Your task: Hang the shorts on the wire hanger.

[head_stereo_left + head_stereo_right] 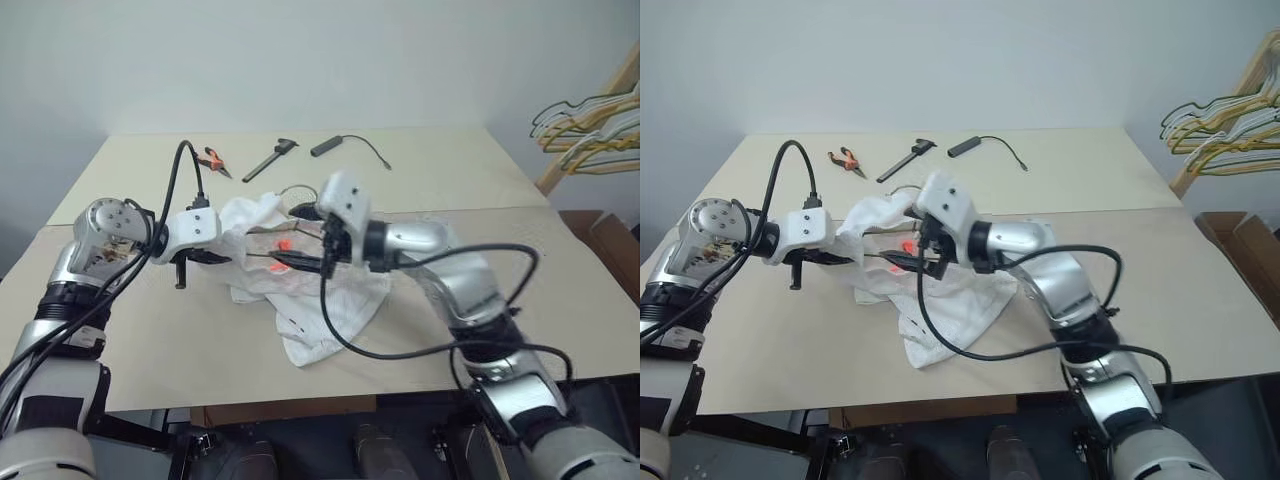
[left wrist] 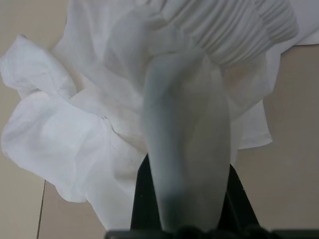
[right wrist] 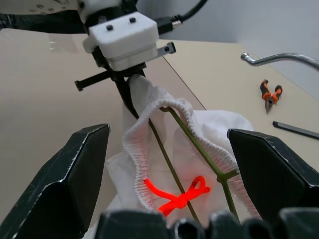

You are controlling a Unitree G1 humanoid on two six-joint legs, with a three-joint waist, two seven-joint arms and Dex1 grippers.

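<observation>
The tip of the hanger is inside the waistband and its hook leans unheld, so I need to grip the hook's base (image 3: 230, 174) with my right gripper before my left gripper lets go of the waistband.
The white shorts (image 1: 330, 300) lie crumpled in the middle of the table, with a red-orange tie (image 3: 177, 195) at the gathered waistband. My left gripper (image 1: 232, 256) is shut on the waistband's edge and holds it lifted; the cloth drapes over its fingers (image 2: 144, 199). Thin green wires of the wire hanger (image 3: 192, 137) run into the waistband opening, and its curved hook (image 1: 292, 189) pokes out behind the shorts. My right gripper (image 3: 167, 132) hovers open, level with that opening, its fingers either side of the wires without touching them.
Orange-handled pliers (image 1: 215, 160), a black tool (image 1: 270, 158) and a black stick with a cable (image 1: 330, 145) lie at the table's back. A bunch of yellowish and grey hangers (image 1: 590, 125) hangs at the far right above a cardboard box (image 1: 600, 240).
</observation>
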